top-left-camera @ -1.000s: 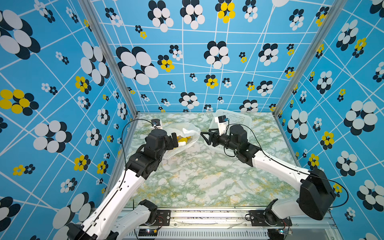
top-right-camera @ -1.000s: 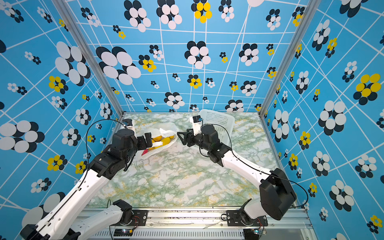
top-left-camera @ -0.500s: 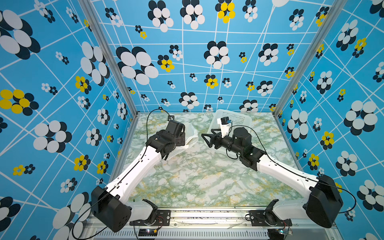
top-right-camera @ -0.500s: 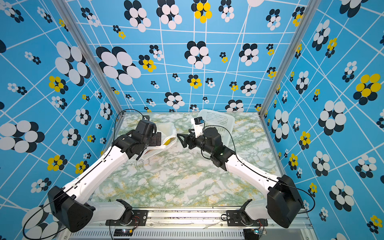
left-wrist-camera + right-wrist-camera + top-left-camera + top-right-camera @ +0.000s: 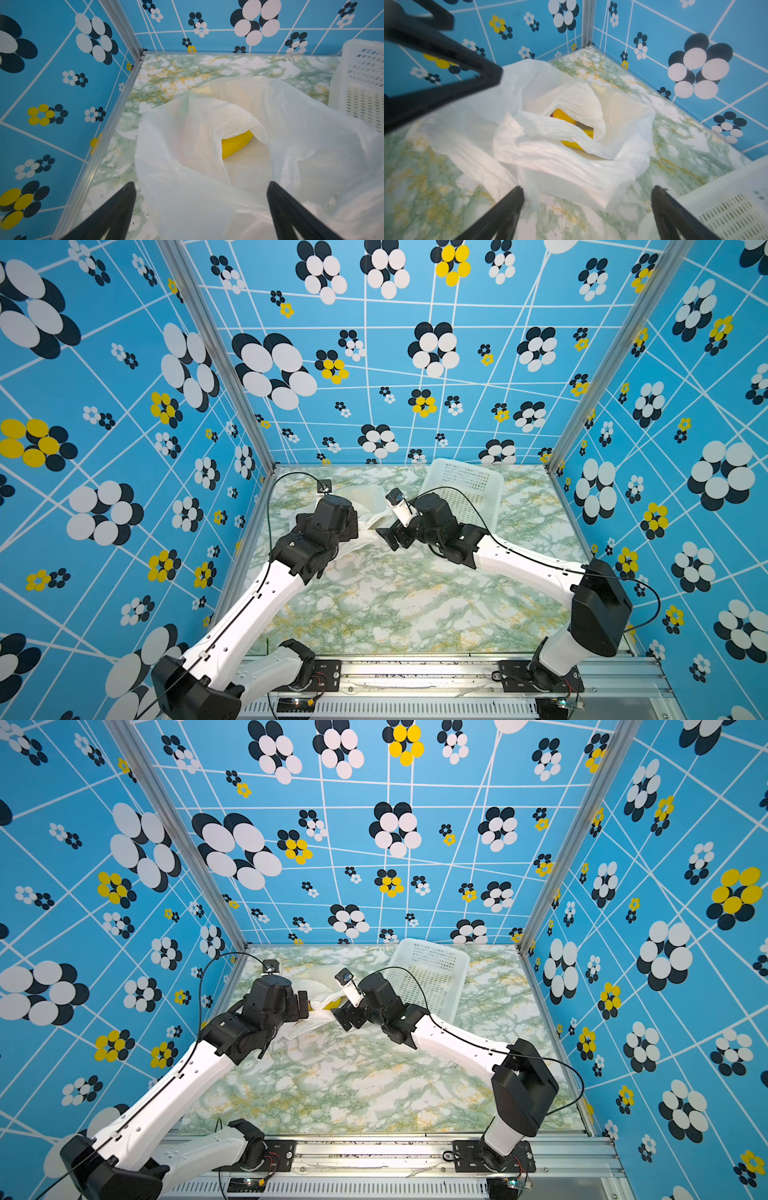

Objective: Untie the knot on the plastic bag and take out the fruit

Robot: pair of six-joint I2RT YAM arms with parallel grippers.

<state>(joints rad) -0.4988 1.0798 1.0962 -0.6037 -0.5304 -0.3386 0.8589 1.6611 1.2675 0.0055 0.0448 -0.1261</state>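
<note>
The plastic bag's opening will have its far-side edge (image 5: 366,503) (image 5: 244,111) gripped by my left gripper, just above the yellow fruit.
The plastic bag (image 5: 368,494) (image 5: 318,989) lies crumpled on the marble table near the back left, its mouth gaping. The knot does not show in any view. Yellow fruit (image 5: 236,145) (image 5: 564,118) lies inside the opening, mostly covered by folds. My left gripper (image 5: 199,185) (image 5: 305,1006) hovers open over the bag's near side, a sheet of plastic under its jaws. My right gripper (image 5: 587,189) (image 5: 386,537) is open just off the bag's edge, one finger against a fold and bare table between the fingers. The left gripper's fingers (image 5: 446,72) show in the right wrist view.
A white perforated basket (image 5: 465,489) (image 5: 432,969) (image 5: 363,83) (image 5: 726,207) stands at the back, right behind the right wrist. The blue patterned side wall and metal corner post (image 5: 124,41) are close to the bag's left.
The right jaws have opened wider and that gripper has slid toward the front left, along the bag's edge. The left arm sank slightly over the bag.
</note>
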